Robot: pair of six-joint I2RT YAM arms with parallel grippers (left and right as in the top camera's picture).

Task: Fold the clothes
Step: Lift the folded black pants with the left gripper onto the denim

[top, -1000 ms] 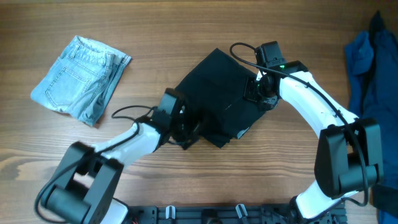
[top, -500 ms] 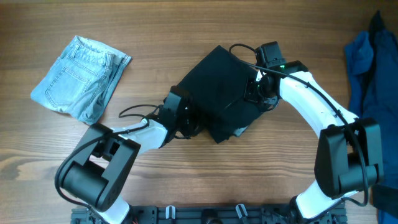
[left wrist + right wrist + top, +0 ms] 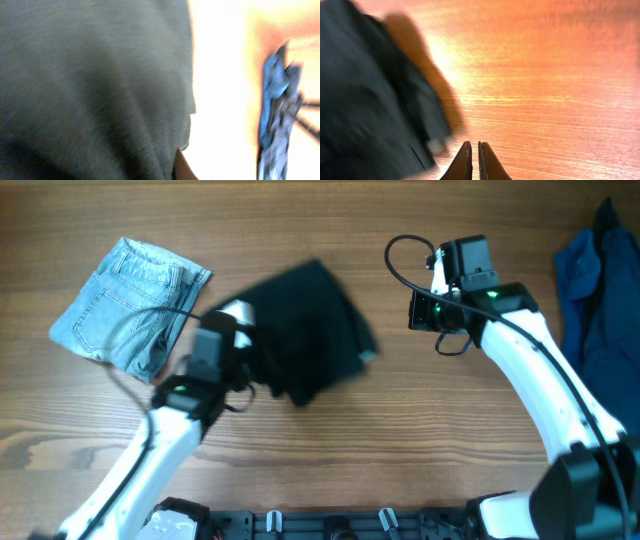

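The robot's left gripper will release the black garment on top of the folded light-blue jeans (image 3: 138,295).
A black garment (image 3: 305,330) lies bunched and blurred left of the table's middle. My left gripper (image 3: 255,345) is at its left edge and shut on it. In the left wrist view the black garment (image 3: 90,85) fills most of the frame and only one fingertip (image 3: 181,169) shows. My right gripper (image 3: 414,311) is shut and empty, off to the garment's right. In the right wrist view its fingers (image 3: 466,161) press together over bare wood, with the black garment (image 3: 370,105) to the left.
Folded light-blue jeans (image 3: 130,300) lie at the far left. A heap of dark blue clothes (image 3: 598,275) sits at the right edge and also shows as blue clothes (image 3: 277,105) in the left wrist view. Wood table (image 3: 420,440) all round.
My left gripper shut on the black garment and pulled it leftward and away from me. My right gripper came off the garment and moved up and to the right.
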